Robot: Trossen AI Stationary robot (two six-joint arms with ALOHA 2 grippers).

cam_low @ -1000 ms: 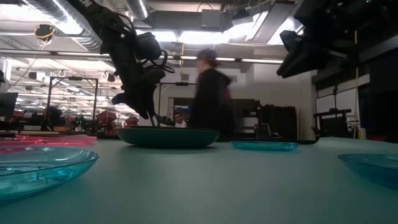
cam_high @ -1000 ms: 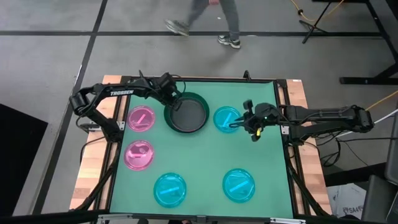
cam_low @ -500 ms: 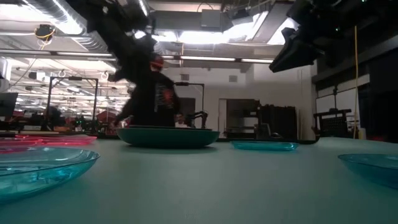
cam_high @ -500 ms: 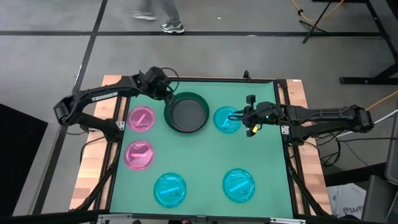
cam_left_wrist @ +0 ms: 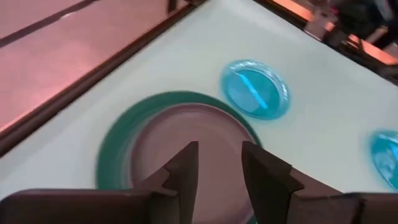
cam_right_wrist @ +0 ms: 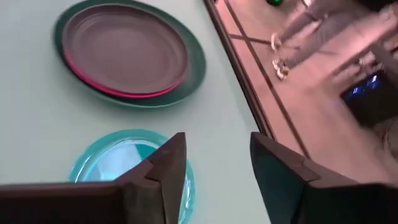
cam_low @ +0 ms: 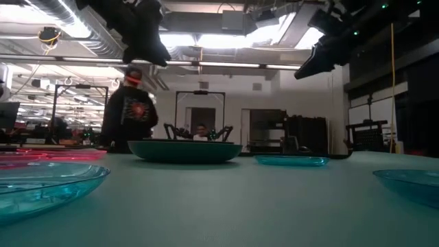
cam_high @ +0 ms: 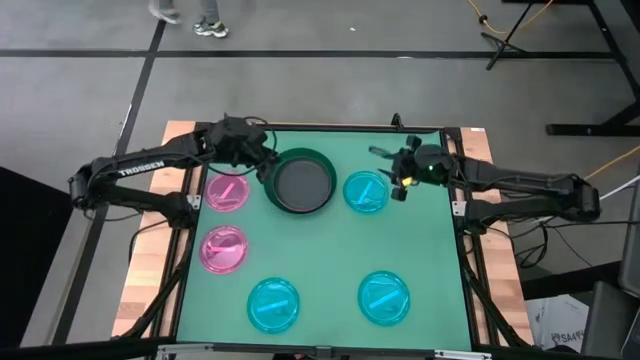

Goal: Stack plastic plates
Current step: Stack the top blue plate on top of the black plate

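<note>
My right gripper is to close next on the cyan plate's near rim (cam_high: 386, 182) (cam_right_wrist: 192, 190), on my right arm's side, to take the cyan plate that is beside the green plate.
A dark grey plate (cam_high: 299, 183) lies in the large dark green plate (cam_high: 325, 170) at the table's far middle, with a pink rim (cam_right_wrist: 118, 91) showing between them. A cyan plate (cam_high: 365, 192) lies flat to its right. My left gripper (cam_high: 258, 158) hovers open above the green plate's far left rim. My right gripper (cam_high: 393, 170) hangs open over the cyan plate's (cam_right_wrist: 118, 163) far right edge. Two pink plates (cam_high: 227, 191) (cam_high: 223, 249) lie at the left. Two more cyan plates (cam_high: 273, 304) (cam_high: 384, 297) lie near the front.
Dark rails and wooden boards (cam_high: 150, 260) border the green mat. A person (cam_low: 130, 110) stands in the room beyond the far edge. Bare mat (cam_high: 320, 250) lies in the table's middle, between the plates.
My left gripper has risen from the green plate's rim and drawn back toward the table's far left corner. My right gripper has rolled, moved toward the far edge off the cyan plate's middle, and opened wider. All plates have stayed in place.
</note>
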